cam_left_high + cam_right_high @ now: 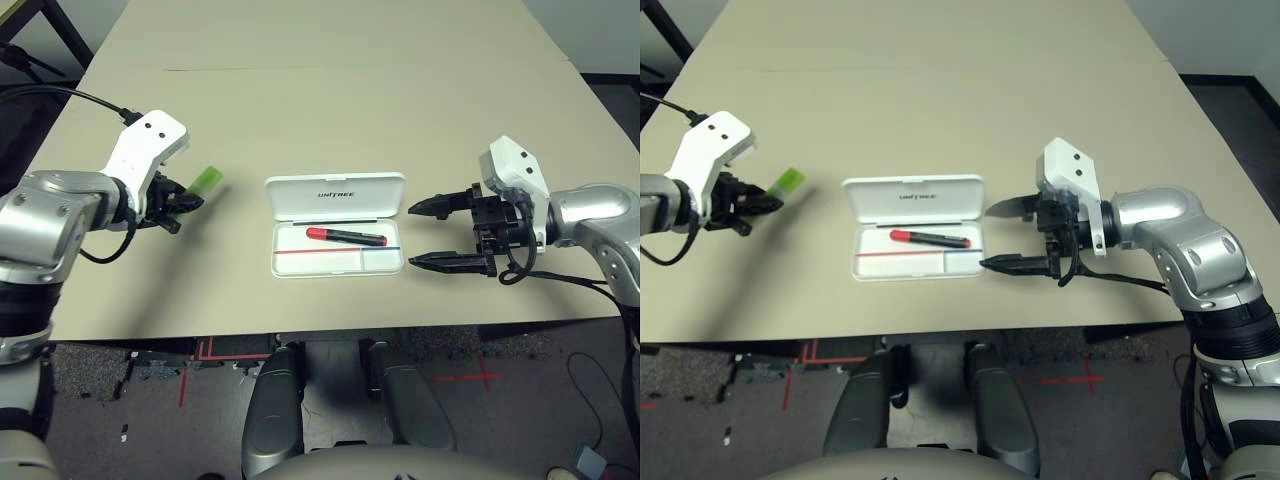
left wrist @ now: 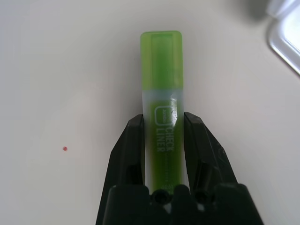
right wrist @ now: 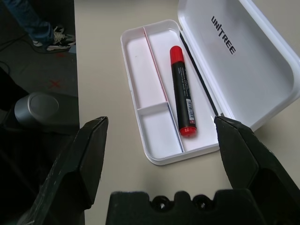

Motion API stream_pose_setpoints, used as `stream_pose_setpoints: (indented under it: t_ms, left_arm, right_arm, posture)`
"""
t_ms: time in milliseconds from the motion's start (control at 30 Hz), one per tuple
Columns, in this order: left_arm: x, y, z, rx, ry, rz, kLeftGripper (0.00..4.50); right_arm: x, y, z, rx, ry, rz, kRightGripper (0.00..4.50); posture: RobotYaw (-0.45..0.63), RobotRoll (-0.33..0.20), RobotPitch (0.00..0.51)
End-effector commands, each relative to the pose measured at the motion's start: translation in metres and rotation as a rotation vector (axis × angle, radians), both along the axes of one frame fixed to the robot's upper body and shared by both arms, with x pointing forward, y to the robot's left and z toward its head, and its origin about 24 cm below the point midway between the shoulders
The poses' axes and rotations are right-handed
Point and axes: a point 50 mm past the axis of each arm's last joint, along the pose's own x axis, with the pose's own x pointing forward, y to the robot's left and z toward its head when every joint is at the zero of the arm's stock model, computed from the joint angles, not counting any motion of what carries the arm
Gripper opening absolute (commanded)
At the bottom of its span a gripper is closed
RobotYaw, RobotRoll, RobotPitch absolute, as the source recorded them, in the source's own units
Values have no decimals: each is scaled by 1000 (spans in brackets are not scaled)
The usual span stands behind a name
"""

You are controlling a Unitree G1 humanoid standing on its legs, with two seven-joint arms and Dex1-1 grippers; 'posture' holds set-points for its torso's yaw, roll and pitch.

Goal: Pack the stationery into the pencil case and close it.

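Next, my left gripper lets go of the lime-green stick in the pencil case, in the long compartment before the red line [image 1: 322, 262].
My left gripper [image 1: 190, 200] is shut on a flat lime-green stick [image 2: 161, 70] of the stationery. It holds the white-label end between its two black fingers, well to the left of the pencil case. The green cap end [image 1: 206, 180] points toward the case. The white pencil case [image 1: 290, 195] lies open in the middle of the table, with its lettered lid folded back. A black marker [image 1: 346, 236] with a red cap lies in its tray. My right gripper [image 1: 413, 235] stands open just right of the case, with nothing between its fingers.
The table's front edge [image 1: 330, 325] runs close below the case. Wide bare tabletop lies behind the case and on both sides of it. In the right wrist view a person's shoes [image 3: 51, 37] stand on the floor beyond the table edge.
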Motion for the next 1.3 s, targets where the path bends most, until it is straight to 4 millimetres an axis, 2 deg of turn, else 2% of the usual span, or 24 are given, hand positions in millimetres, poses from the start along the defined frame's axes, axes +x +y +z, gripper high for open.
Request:
stream_pose_setpoints:
  t_ms: [33, 133, 233, 500, 933, 1300]
  left_arm:
    - [-18, -20, 3, 16, 87, -197, 1062]
    - [-31, -42, 4, 8, 133, -357, 1062]
    - [-34, -56, 2, 9, 128, -435, 1062]
    - [-11, -83, -17, 86, 37, -564, 1062]
    - [9, -133, -34, 121, 30, -816, 1062]
    - [9, -145, -41, 95, 41, -854, 1062]
  right_arm:
    - [2, 0, -3, -14, 0, 8, 4500]
    - [3, 2, -2, -7, -6, 10, 4500]
    - [5, 2, -2, -6, -11, 11, 4500]
    - [6, 6, -3, -5, -19, 15, 4500]
    - [7, 4, -6, -18, -25, 3, 4500]
    - [6, 1, -6, -26, -29, -13, 4500]
  posture:
    - [62, 0, 228]
    - [66, 0, 229]
    - [67, 0, 229]
    - [62, 0, 227]
    - [32, 0, 224]
    - [14, 0, 222]
